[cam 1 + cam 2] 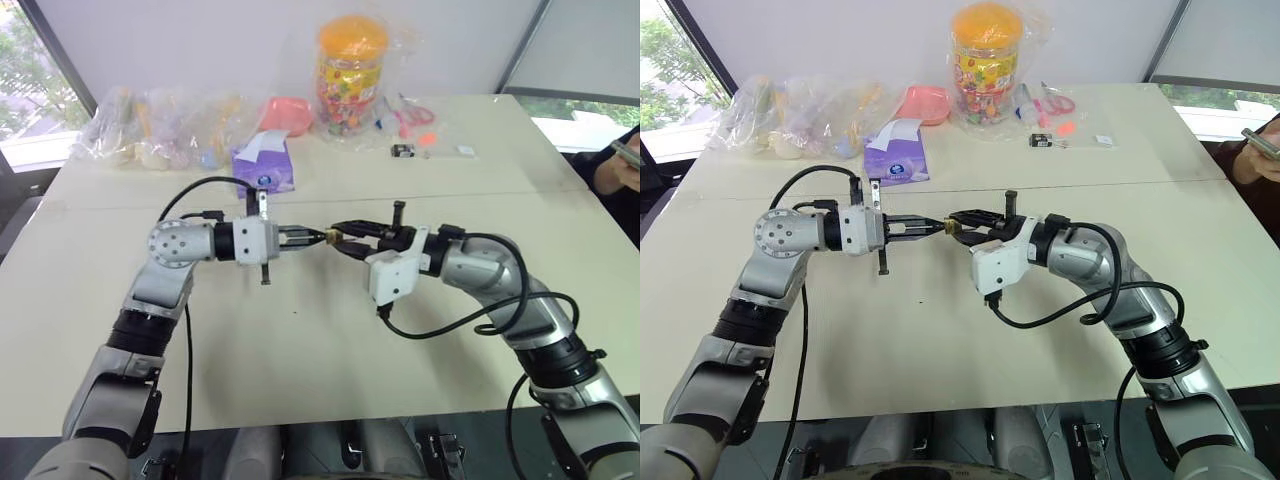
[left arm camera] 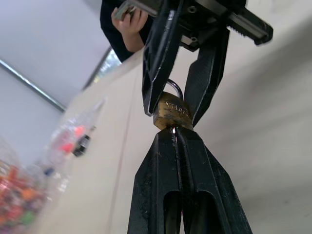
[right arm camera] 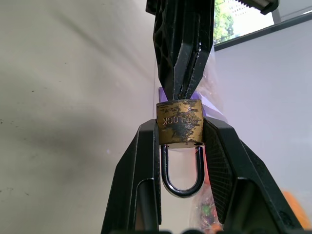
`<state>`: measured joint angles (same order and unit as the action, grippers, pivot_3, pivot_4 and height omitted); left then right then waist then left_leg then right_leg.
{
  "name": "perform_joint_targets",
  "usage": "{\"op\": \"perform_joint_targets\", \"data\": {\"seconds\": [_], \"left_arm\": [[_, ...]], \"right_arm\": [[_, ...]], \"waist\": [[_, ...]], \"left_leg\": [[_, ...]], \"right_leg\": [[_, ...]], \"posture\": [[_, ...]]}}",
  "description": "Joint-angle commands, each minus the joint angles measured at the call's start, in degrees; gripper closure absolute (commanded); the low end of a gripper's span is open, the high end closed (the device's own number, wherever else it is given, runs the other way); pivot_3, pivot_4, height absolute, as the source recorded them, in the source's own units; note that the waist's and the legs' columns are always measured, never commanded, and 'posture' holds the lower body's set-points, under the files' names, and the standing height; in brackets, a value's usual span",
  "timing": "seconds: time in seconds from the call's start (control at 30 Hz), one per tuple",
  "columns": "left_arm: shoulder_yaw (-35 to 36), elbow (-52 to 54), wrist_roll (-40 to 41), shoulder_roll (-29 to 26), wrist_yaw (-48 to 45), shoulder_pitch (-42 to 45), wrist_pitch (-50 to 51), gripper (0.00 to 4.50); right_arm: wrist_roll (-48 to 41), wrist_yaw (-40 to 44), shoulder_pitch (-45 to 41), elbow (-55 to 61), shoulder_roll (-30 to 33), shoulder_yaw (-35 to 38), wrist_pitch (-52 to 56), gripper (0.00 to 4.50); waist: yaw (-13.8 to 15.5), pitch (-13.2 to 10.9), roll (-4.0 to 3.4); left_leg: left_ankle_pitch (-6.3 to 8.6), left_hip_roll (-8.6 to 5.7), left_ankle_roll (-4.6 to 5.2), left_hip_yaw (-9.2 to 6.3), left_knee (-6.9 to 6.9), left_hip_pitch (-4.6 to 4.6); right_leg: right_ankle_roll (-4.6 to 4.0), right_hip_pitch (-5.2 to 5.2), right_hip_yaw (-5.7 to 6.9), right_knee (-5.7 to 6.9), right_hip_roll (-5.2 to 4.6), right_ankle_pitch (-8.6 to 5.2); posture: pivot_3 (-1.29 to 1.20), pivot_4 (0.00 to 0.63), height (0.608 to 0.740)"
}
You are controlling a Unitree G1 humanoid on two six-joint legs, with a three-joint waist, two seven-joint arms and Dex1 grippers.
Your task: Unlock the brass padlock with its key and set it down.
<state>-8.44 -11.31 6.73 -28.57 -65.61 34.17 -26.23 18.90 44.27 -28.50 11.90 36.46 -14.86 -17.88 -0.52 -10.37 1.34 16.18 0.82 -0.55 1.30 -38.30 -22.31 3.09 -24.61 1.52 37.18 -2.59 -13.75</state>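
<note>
Next, I let go of the key with my left gripper and take the padlock's body (image 3: 180, 122) to free my right gripper, because the shackle is inside my right gripper's fingers.
The brass padlock (image 3: 179, 123) hangs in the air above the table's middle, clamped by its sides in my right gripper (image 3: 179, 130), which is shut on it. Its silvery shackle (image 3: 183, 185) still sits closed in the body and points back toward the right wrist. My left gripper (image 2: 176, 134) comes in from the opposite side, its fingers (image 2: 161, 161) pressed together at the padlock's (image 2: 171, 113) keyhole end. A thin silvery bit of the key (image 2: 173, 129) shows between the tips and the lock. In the head views both grippers meet tip to tip at the padlock (image 1: 329, 238).
A purple tissue pack (image 1: 265, 165), clear bags (image 1: 160, 125), a pink bowl (image 1: 285, 112) and an orange-lidded jar (image 1: 350, 75) line the white table's (image 1: 300, 350) far side. A small black-and-silver object (image 1: 403, 151) lies nearby. A person's hand (image 1: 625, 160) holds a phone at the right edge.
</note>
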Motion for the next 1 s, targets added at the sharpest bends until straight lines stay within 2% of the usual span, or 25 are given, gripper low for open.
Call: {"op": "perform_joint_targets", "data": {"seconds": [0.03, 0.07, 0.13, 0.23, 0.33, 0.4, 0.47, 0.53, 0.67, 0.93, 1.0], "left_arm": [[-0.1, -2.9, -1.8, 0.0, 2.1, 1.1, -5.6, 4.46], [-0.1, -3.3, -1.5, 0.0, 2.3, 1.0, -4.7, 4.46], [1.2, -2.4, 2.4, 1.0, 3.8, 0.6, 4.0, 4.46], [2.6, 1.5, 11.0, 0.8, 4.1, 0.3, 26.1, 4.46], [3.8, 6.8, 24.2, -2.4, 2.8, 0.7, 56.6, 4.46], [6.0, 8.0, 32.6, -3.6, 1.9, 1.5, 70.0, 4.46], [8.4, 7.4, 37.0, -3.6, 3.1, 2.5, 77.6, 3.93], [10.4, 7.2, 40.8, -3.5, 3.0, 3.1, 82.8, 3.11], [12.3, 8.3, 42.7, -2.8, 3.6, 3.5, 85.3, 1.42], [11.3, 11.7, 42.8, -2.0, 1.8, 2.9, 85.6, 1.42], [8.9, 13.7, 40.8, -4.3, -1.3, 1.5, 83.6, 1.42]], "right_arm": [[-1.9, -0.2, -0.9, 2.5, -0.9, -0.2, -1.6, 3.81], [-1.8, -0.3, -0.9, 2.5, -0.8, -0.2, -1.6, 3.81], [-1.8, -0.3, -0.9, 2.5, -0.9, -0.3, -1.6, 3.81], [-1.8, -0.2, -0.9, 2.5, -0.9, -0.3, -1.7, 3.81], [-1.8, -0.2, -1.1, 2.4, -1.0, -0.4, -1.8, 3.81], [-1.8, -0.1, -1.1, 2.4, -1.0, -0.4, -1.9, 3.81], [-1.8, -0.1, -1.1, 2.4, -1.0, -0.4, -2.0, 3.81], [-1.8, 0.0, -1.1, 2.4, -1.0, -0.4, -2.0, 3.81], [-1.9, 0.0, -0.9, 2.5, -0.8, -0.3, -2.1, 3.81], [-1.9, 0.1, -0.8, 2.6, -0.5, -0.2, -2.2, 3.81], [-1.8, 0.0, -0.9, 2.6, -0.5, -0.2, -2.2, 3.81]], "waist": [[0.0, 0.0, 0.0], [0.0, 0.0, 0.0], [0.0, 0.0, 0.0], [-0.1, 0.0, 0.0], [-0.4, 0.0, 0.0], [-0.4, 0.0, 0.0], [-0.3, 0.0, 0.0], [-0.1, 0.0, 0.0], [-0.1, 0.0, 0.0], [-0.1, 0.0, 0.0], [-0.1, 0.0, 0.0]], "left_leg": [[0.0, 0.0, 0.0, 0.0, 0.0, 0.0], [0.0, 0.0, 0.0, 0.0, 0.0, 0.0], [0.0, 0.0, 0.0, 0.01, 0.0, 0.0], [0.0, 0.0, 0.0, 0.0, -0.01, 0.0], [0.0, 0.02, 0.01, -0.04, 0.0, 0.0], [0.0, 0.04, 0.01, -0.05, 0.0, 0.0], [0.0, 0.05, 0.01, -0.07, 0.0, 0.01], [0.0, 0.03, 0.0, -0.07, -0.01, 0.01], [0.0, 0.01, 0.0, -0.07, -0.01, 0.01], [-0.01, 0.01, -0.02, -0.06, -0.01, 0.01], [-0.01, 0.01, -0.02, -0.06, -0.01, 0.01]], "right_leg": [[0.0, 0.0, 0.0, 0.0, 0.0, 0.0], [0.0, 0.0, 0.0, 0.0, 0.0, 0.0], [0.01, 0.0, 0.01, 0.0, 0.0, 0.0], [0.01, 0.01, 0.01, 0.01, 0.02, 0.01], [0.02, 0.01, 0.02, 0.01, 0.04, 0.0], [0.02, 0.01, 0.02, 0.02, 0.05, 0.0], [0.02, 0.01, 0.03, 0.03, 0.06, 0.0], [0.02, 0.01, 0.03, 0.02, 0.05, 0.0], [0.02, 0.02, 0.02, 0.01, 0.01, 0.0], [0.0, 0.02, -0.03, 0.02, -0.01, 0.0], [0.0, 0.02, -0.05, 0.02, -0.01, 0.0]], "posture": [[0.0, 0.15, 0.737], [0.0, 0.15, 0.737], [0.0, 0.15, 0.737], [0.0, 0.15, 0.737], [0.0, 0.15, 0.737], [0.0, 0.15, 0.737], [0.0, 0.15, 0.737], [0.0, 0.15, 0.737], [0.0, 0.15, 0.737], [0.0, 0.15, 0.737], [0.0, 0.15, 0.737]]}}
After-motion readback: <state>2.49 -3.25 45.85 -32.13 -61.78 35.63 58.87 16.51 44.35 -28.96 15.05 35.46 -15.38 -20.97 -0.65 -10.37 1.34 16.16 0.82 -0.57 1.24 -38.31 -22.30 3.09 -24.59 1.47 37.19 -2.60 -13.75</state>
